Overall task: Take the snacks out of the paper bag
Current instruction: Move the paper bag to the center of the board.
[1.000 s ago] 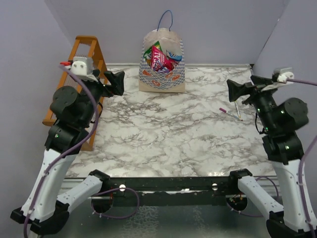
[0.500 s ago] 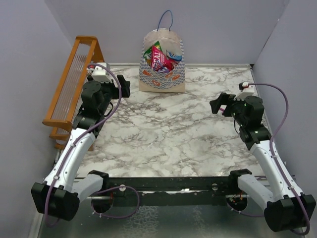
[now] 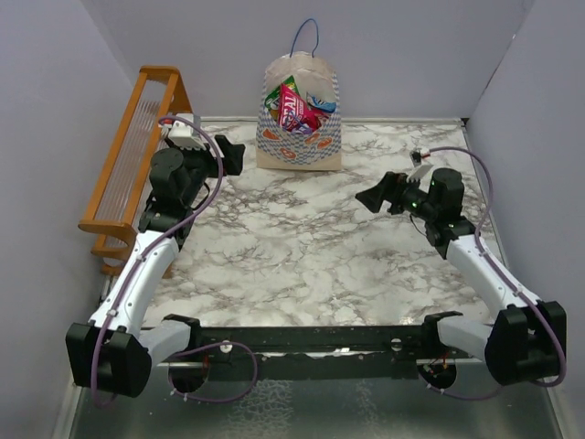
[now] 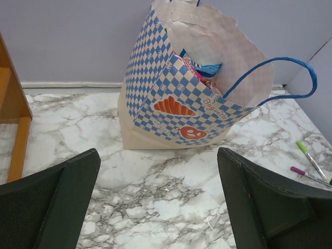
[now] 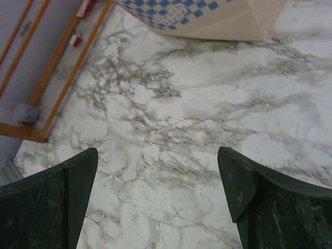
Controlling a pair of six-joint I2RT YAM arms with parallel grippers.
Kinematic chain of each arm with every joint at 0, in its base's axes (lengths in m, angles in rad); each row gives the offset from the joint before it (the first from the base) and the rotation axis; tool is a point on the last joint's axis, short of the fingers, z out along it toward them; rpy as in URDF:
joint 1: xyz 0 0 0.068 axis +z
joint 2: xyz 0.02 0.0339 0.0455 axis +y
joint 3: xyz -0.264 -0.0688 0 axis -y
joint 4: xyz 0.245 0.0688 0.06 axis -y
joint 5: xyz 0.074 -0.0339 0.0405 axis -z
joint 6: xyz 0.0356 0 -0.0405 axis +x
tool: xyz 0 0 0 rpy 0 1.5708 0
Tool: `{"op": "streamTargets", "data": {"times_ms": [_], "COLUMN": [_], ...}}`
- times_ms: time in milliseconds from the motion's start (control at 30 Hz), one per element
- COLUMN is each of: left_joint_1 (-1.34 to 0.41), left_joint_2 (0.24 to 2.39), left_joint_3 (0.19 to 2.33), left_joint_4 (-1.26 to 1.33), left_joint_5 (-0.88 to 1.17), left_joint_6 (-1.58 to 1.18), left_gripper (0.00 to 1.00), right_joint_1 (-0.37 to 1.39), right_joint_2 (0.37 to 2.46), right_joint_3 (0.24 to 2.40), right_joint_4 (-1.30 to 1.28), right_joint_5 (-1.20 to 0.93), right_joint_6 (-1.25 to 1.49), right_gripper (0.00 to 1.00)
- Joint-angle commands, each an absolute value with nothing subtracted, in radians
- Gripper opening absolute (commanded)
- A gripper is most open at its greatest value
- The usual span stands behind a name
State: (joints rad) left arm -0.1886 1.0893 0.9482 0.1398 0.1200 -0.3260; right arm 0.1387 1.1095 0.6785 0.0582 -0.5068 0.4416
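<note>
Next, I close my right gripper on the front blue handle (image 3: 295,131) of the paper bag, at the front edge of the bag's opening.
The paper bag (image 3: 300,137) stands upright at the back middle of the marble table, its mouth open. The snacks (image 3: 298,112) stick out of the top: a pink-red packet in front, with green and blue ones behind. In the left wrist view the bag (image 4: 171,104) is just ahead, and a blue packet (image 4: 205,68) shows inside it. My left gripper (image 3: 230,155) is open and empty, a short way left of the bag. My right gripper (image 3: 373,195) is open and empty, to the bag's front right and pointing left. The bag's lower edge shows in the right wrist view (image 5: 207,15).
An orange wooden rack (image 3: 128,155) stands along the table's left edge and also shows in the right wrist view (image 5: 52,78). A green pen (image 4: 311,161) and a purple pen (image 4: 305,173) lie on the marble right of the bag. Grey walls close in the back and sides.
Both arms have come down and reached forward over the table. The right gripper has moved left toward the middle, and the left gripper has shifted slightly toward the bag. The bag has not moved.
</note>
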Motion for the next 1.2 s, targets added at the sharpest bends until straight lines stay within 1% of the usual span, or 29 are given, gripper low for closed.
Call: {"op": "streamTargets", "data": {"times_ms": [0,133,200,267,333,467,633,733,800,1000,1100,1167], "left_joint_1": [-0.177,-0.174,-0.173,-0.173,-0.172,-0.17,-0.17,-0.17,-0.169,-0.158,-0.153,-0.15], "left_joint_2": [1.103,1.11,1.113,1.116,1.119,1.124,1.137,1.153,1.163,1.174,1.185,1.19], "left_joint_3": [0.946,0.948,0.948,0.948,0.951,0.957,0.973,0.987,0.996,0.996,1.002,1.004], "left_joint_4": [0.217,0.219,0.22,0.219,0.211,0.19,0.172,0.168,0.156,0.172,0.179,0.178], "left_joint_5": [0.187,0.183,0.184,0.177,0.166,0.137,0.145,0.18,0.19,0.235,0.273,0.279], "left_joint_6": [-0.355,-0.36,-0.36,-0.359,-0.357,-0.355,-0.344,-0.339,-0.342,-0.352,-0.365,-0.371], "left_gripper": [0.99,0.99,0.99,0.99,0.99,0.99,0.99,0.99,0.99,0.99,0.99,0.99], "right_joint_1": [0.192,0.277,0.318,0.351,0.383,0.439,0.456,0.475,0.488,0.524,0.537,0.542], "right_joint_2": [1.194,1.273,1.318,1.378,1.435,1.529,1.634,1.72,1.752,1.829,1.859,1.883], "right_joint_3": [0.844,1.004,1.108,1.224,1.336,1.493,1.664,1.788,1.831,1.931,1.972,1.997], "right_joint_4": [0.108,0.034,-0.009,-0.077,-0.132,-0.191,-0.254,-0.328,-0.343,-0.372,-0.377,-0.391], "right_joint_5": [-0.625,-0.576,-0.544,-0.532,-0.534,-0.546,-0.582,-0.6,-0.6,-0.599,-0.617,-0.619], "right_joint_6": [0.415,0.339,0.296,0.253,0.199,0.099,0.036,0.007,0.001,0.007,0.023,0.032], "right_gripper": [0.99,0.95,0.9,0.88,0.88,0.88,0.88,0.85,0.82,0.68,0.49,0.43]}}
